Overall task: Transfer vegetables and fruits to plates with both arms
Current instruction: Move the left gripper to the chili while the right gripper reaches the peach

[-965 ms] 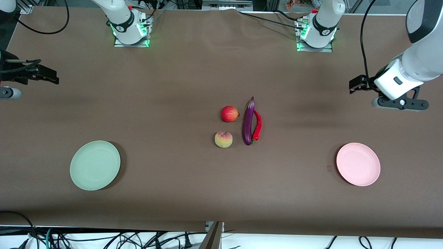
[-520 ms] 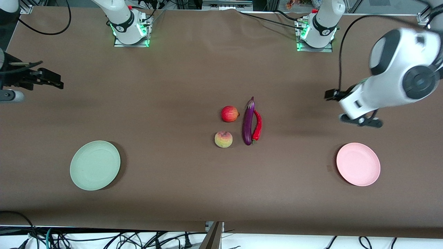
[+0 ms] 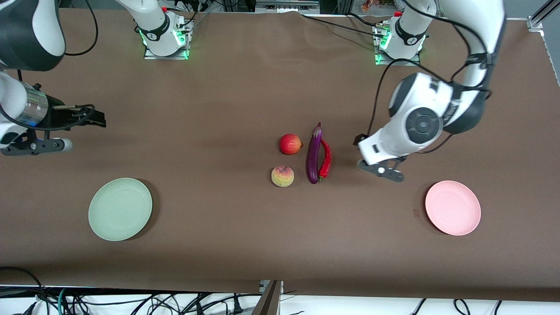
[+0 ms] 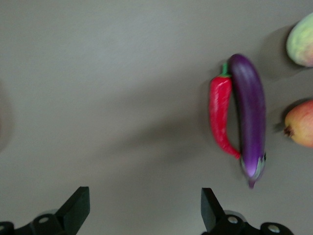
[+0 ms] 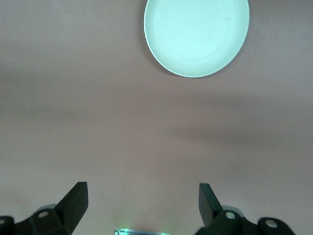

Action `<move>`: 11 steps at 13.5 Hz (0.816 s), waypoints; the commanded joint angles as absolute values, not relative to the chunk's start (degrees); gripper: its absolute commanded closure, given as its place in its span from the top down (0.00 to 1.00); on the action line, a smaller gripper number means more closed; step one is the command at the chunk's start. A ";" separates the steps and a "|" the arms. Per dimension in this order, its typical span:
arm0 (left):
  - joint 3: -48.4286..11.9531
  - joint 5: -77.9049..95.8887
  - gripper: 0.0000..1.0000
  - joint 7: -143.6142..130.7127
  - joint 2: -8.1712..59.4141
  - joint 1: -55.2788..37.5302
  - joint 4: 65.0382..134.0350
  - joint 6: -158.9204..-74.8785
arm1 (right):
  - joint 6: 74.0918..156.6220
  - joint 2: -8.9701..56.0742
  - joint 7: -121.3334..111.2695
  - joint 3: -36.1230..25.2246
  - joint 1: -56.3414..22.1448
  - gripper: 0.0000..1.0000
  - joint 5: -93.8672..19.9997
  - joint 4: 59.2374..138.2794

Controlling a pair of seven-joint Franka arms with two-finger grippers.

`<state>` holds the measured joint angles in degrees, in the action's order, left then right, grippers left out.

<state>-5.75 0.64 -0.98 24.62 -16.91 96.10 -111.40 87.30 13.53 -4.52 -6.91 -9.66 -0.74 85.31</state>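
Note:
The red chili is beside the purple eggplant. My left gripper should go next to the middle of the red chili (image 3: 326,159) (image 4: 218,119) and close there.
The purple eggplant (image 3: 313,153) and the red chili (image 3: 326,159) lie side by side at mid-table. The red pomegranate-like fruit (image 3: 290,144) and the yellow-green peach (image 3: 282,176) lie beside the eggplant, the peach nearer the camera. My left gripper (image 3: 360,141) is open and empty over bare table beside the chili, toward the left arm's end. In the left wrist view (image 4: 144,210) the chili (image 4: 220,115) and eggplant (image 4: 250,115) show. My right gripper (image 3: 94,117) is open and empty over bare table at the right arm's end. The right wrist view (image 5: 142,201) shows the green plate (image 5: 196,34).
The green plate (image 3: 120,209) lies toward the right arm's end and the pink plate (image 3: 453,208) toward the left arm's end, both nearer the camera than the produce. The arm bases (image 3: 165,41) (image 3: 397,43) glow green. Cables hang along the front table edge.
My left arm has swung in from the table's end to just beside the chili. My right gripper has moved a little toward the middle. The produce and plates have not moved.

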 commanded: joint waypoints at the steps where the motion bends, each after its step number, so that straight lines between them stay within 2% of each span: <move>1: -4.92 1.67 1.00 -0.79 25.93 -19.33 100.35 -120.02 | 91.91 16.51 -1.86 -7.03 -13.70 1.00 -2.54 85.43; 5: -5.18 1.67 1.00 -2.88 28.90 -23.72 107.83 -136.02 | 97.89 20.91 6.14 -7.03 -15.03 1.00 -7.54 85.43; 7: -5.19 1.67 1.00 -5.96 31.19 -25.92 108.72 -141.13 | 101.23 23.11 9.82 -6.94 -16.34 1.00 -10.10 85.43; 11: -5.10 0.88 1.00 -6.06 34.36 -26.02 108.63 -145.81 | 106.16 26.18 18.43 -6.94 -21.52 1.00 -11.42 85.43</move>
<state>-5.79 0.64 -5.88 33.82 -25.78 108.84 -144.26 104.29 25.39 14.43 -6.69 -19.03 -9.99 85.51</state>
